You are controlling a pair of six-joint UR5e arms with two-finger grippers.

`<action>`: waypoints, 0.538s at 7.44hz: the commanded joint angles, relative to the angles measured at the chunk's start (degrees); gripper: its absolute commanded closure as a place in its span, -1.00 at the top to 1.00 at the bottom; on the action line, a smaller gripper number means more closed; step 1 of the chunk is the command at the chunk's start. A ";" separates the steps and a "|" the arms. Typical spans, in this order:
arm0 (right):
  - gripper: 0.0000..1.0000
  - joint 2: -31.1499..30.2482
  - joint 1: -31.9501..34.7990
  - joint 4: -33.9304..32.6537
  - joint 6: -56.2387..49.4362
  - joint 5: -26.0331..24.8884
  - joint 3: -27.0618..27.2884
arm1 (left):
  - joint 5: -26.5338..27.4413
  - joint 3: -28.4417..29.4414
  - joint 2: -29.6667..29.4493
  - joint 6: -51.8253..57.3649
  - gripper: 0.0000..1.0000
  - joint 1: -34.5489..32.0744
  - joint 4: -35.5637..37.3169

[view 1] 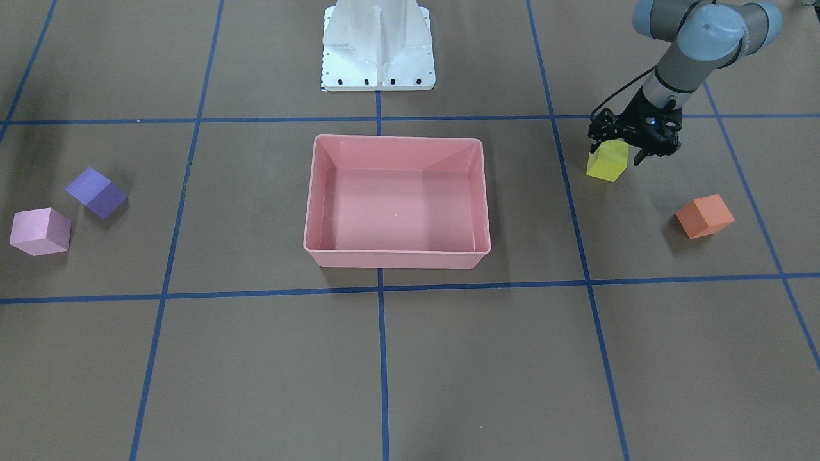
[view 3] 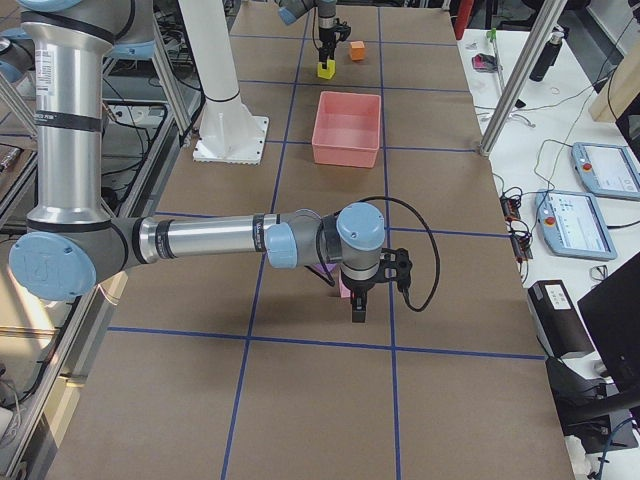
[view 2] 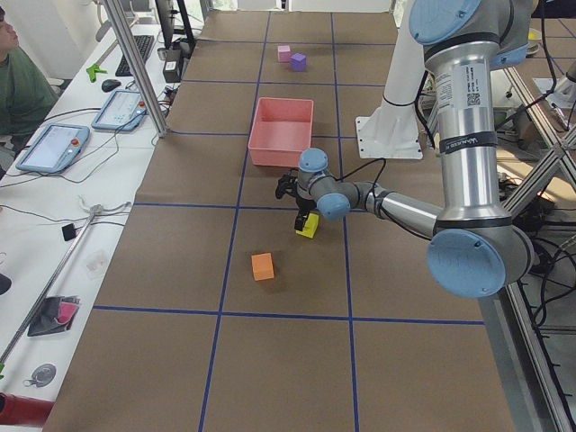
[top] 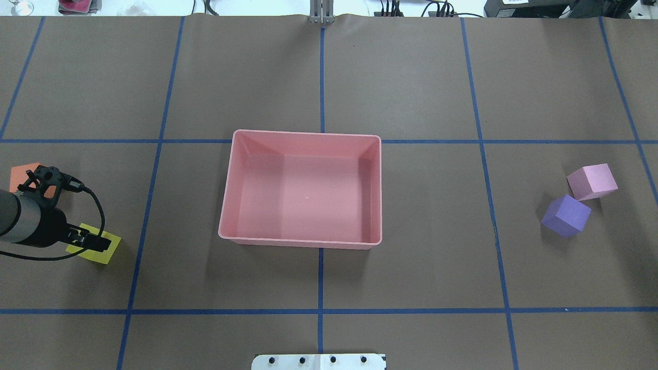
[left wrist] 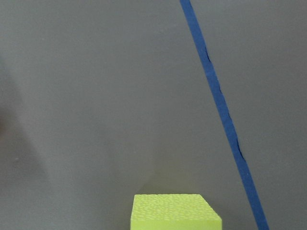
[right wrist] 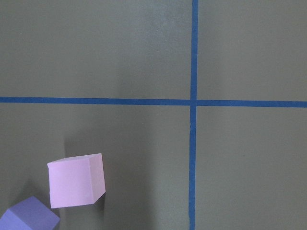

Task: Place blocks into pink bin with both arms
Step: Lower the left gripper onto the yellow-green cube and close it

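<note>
Next, I lower my left gripper and close it on two opposite sides of the yellow-green block.
The yellow-green block point(view 1: 607, 163) rests on the table, and it also shows in the overhead view point(top: 103, 251) and at the bottom of the left wrist view point(left wrist: 175, 213). My left gripper point(view 1: 617, 152) is above it, open. The orange block point(view 1: 705, 216) lies close by. The pink bin point(view 1: 397, 256) is empty at the table's centre. The purple block point(view 1: 96, 192) and the light pink block point(view 1: 40, 232) sit together at the other end. My right gripper point(view 3: 358, 312) hangs beside the light pink block point(view 3: 344, 288); I cannot tell if it is open.
The white base pedestal point(view 1: 378, 45) stands behind the bin. Blue tape lines point(top: 321, 311) grid the brown table. An operator point(view 2: 18, 81) and tablets point(view 2: 54, 144) sit along the far table side, beyond metal frame posts point(view 2: 135, 63).
</note>
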 commanded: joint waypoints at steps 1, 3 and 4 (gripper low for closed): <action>1.00 0.00 0.00 0.00 0.05 1.91 -0.03 | 0.24 1.24 -0.19 -0.09 0.27 0.70 0.03; 1.00 0.61 -0.09 0.00 0.05 2.97 0.50 | -4.64 -2.77 0.76 -0.35 -1.00 -0.17 0.91; 1.00 0.88 -2.52 0.09 0.05 3.58 2.15 | -11.12 -6.37 0.86 -1.57 -1.00 -4.53 4.39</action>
